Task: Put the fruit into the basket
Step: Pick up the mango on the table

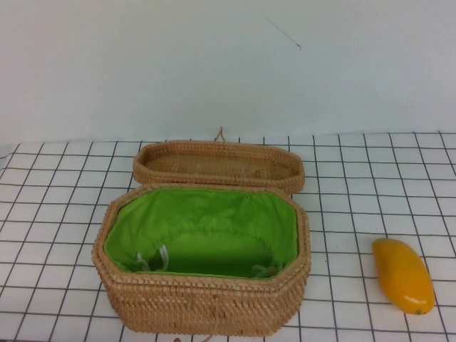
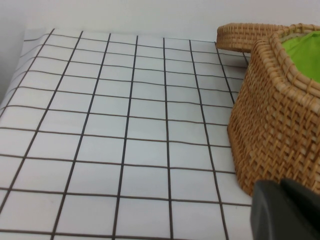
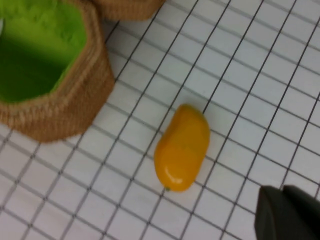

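My right gripper is going to the fruit. It will close around the middle of the fruit (image 1: pixel 401 273) (image 3: pixel 183 146), between the fruit's dark tip and its far end.
The fruit (image 1: pixel 403 275), a glossy yellow-orange mango shape with a dark tip, lies on the gridded cloth to the right of the basket. It also shows in the right wrist view (image 3: pixel 182 147). The basket (image 1: pixel 203 303) stands open at the table's centre, with green lining (image 1: pixel 203 228) and nothing inside. Its woven lid (image 1: pixel 218 164) lies behind it. My right gripper (image 3: pixel 282 190) hovers above the cloth beside the fruit, shut and empty. My left gripper (image 2: pixel 280 186) is low in front of the basket, towards its left, shut and empty. Neither gripper shows in the high view.
A white cloth with a black grid (image 1: pixel 64 214) covers the table, bare to the left of the basket. A pale wall (image 1: pixel 214 64) rises behind the table. The cloth's left edge (image 2: pixel 15 75) shows in the left wrist view.
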